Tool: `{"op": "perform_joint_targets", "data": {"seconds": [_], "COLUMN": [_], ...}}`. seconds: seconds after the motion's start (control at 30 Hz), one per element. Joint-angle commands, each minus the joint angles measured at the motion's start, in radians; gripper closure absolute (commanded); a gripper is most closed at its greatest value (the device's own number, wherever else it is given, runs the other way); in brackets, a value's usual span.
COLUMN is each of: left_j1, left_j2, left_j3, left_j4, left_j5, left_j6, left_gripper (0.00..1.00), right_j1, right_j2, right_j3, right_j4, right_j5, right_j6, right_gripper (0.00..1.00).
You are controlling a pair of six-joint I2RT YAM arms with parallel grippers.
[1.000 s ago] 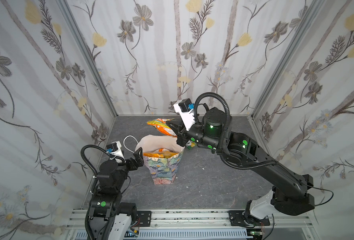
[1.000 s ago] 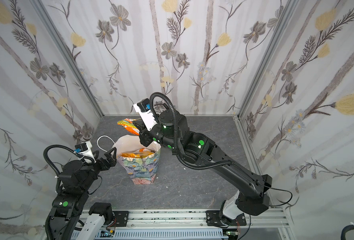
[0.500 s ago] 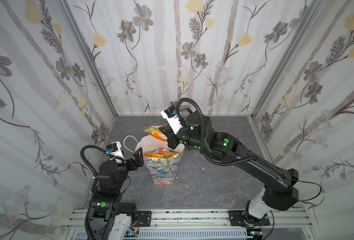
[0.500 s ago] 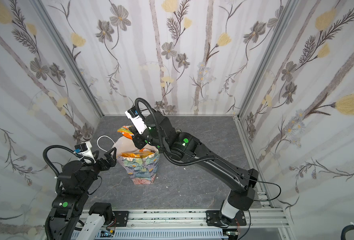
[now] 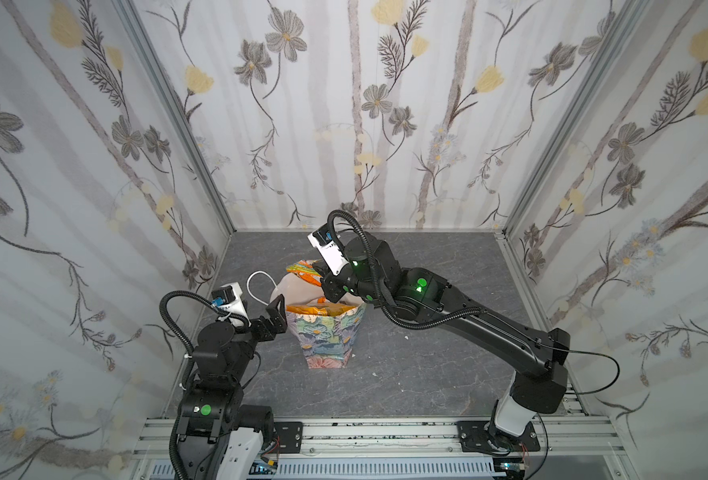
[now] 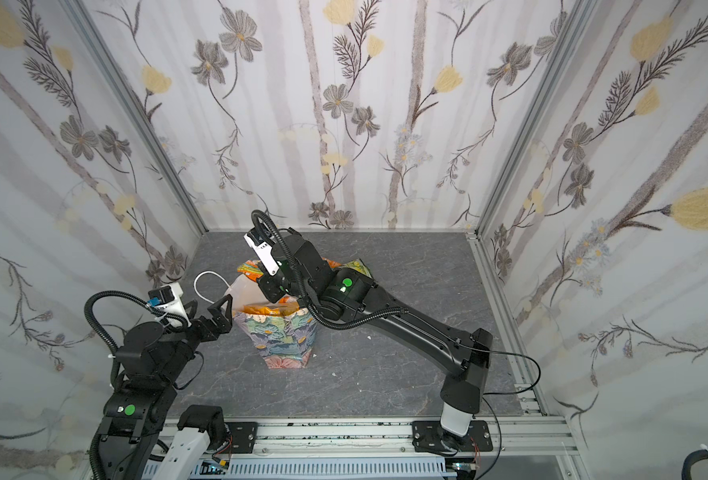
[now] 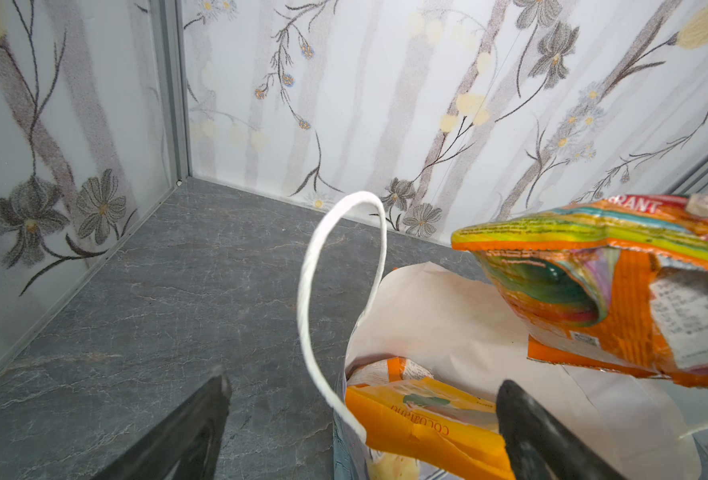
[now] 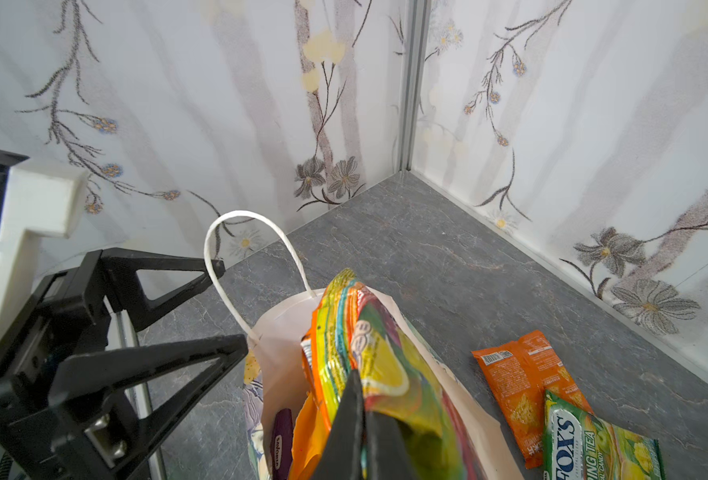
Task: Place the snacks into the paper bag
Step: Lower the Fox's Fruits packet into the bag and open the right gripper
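Note:
My right gripper should release the orange rainbow-striped snack packet, now held just above the bag's opening, inside the paper bag [image 5: 322, 289] [image 8: 373, 400], next to the orange-yellow packet.
The floral paper bag [image 5: 329, 338] [image 6: 285, 343] stands upright mid-floor, its mouth open and white inside [image 7: 447, 316]. My right gripper [image 8: 362, 415] [image 5: 321, 277] is shut on a crinkly orange and yellow-green packet [image 8: 381, 345] [image 7: 593, 282] [image 6: 252, 270], held just above the bag's mouth. Inside the bag lie a crinkly orange-yellow packet [image 7: 418, 415] [image 5: 319, 309] and a purple packet [image 8: 282, 436]. My left gripper [image 5: 277, 313] [image 6: 223, 311] [image 7: 362, 384] [image 8: 231, 305] is open at the bag's left rim, which sits just beyond its fingertips. An orange packet [image 8: 522, 382] and a green FOX'S packet [image 8: 593, 440] lie on the floor behind the bag.
A white cord handle [image 7: 310, 291] [image 8: 219, 232] [image 5: 256, 278] loops up from the bag's left rim, close to my left gripper. Floral walls close in the grey stone-look floor [image 5: 427, 374] on three sides. A metal rail [image 5: 364, 432] runs along the front edge.
My right arm has swung left and down with the packet, from behind the bag to just over its mouth. The left arm and the bag have stayed put.

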Motion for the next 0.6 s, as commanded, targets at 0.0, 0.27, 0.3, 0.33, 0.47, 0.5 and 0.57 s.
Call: {"op": "perform_joint_targets", "data": {"seconds": [0.0,0.27,0.3,0.33,0.47,0.5,0.57], "left_j1": [0.003,0.001,0.002,0.002,0.002,0.002,0.002], "left_j2": [0.0,0.004,0.003,0.004,0.003,0.004,0.005], "left_j3": [-0.002,-0.003,-0.002,-0.003,-0.003,-0.002,-0.001], "left_j4": [0.023,0.023,0.023,0.023,0.023,0.023,0.024], "left_j5": [-0.005,-0.004,-0.004,-0.006,-0.004,-0.004,-0.002], "left_j6": [-0.001,-0.001,-0.002,-0.001,-0.002,-0.002,-0.001], "left_gripper": [0.0,0.0,0.0,0.0,0.0,0.0,0.0], "right_j1": [0.002,0.0,0.0,0.0,0.0,0.0,-0.001], "right_j2": [0.009,0.037,0.036,0.036,0.036,0.037,0.035], "right_j3": [-0.011,-0.027,-0.032,-0.037,-0.061,-0.068,-0.079], "right_j4": [0.073,0.072,0.072,0.073,0.074,0.073,0.073], "right_j5": [0.064,0.12,0.121,0.125,0.13,0.129,0.123], "right_j6": [-0.034,-0.063,-0.065,-0.069,-0.074,-0.073,-0.069], "right_gripper": [1.0,1.0,1.0,1.0,1.0,1.0,1.0]}}
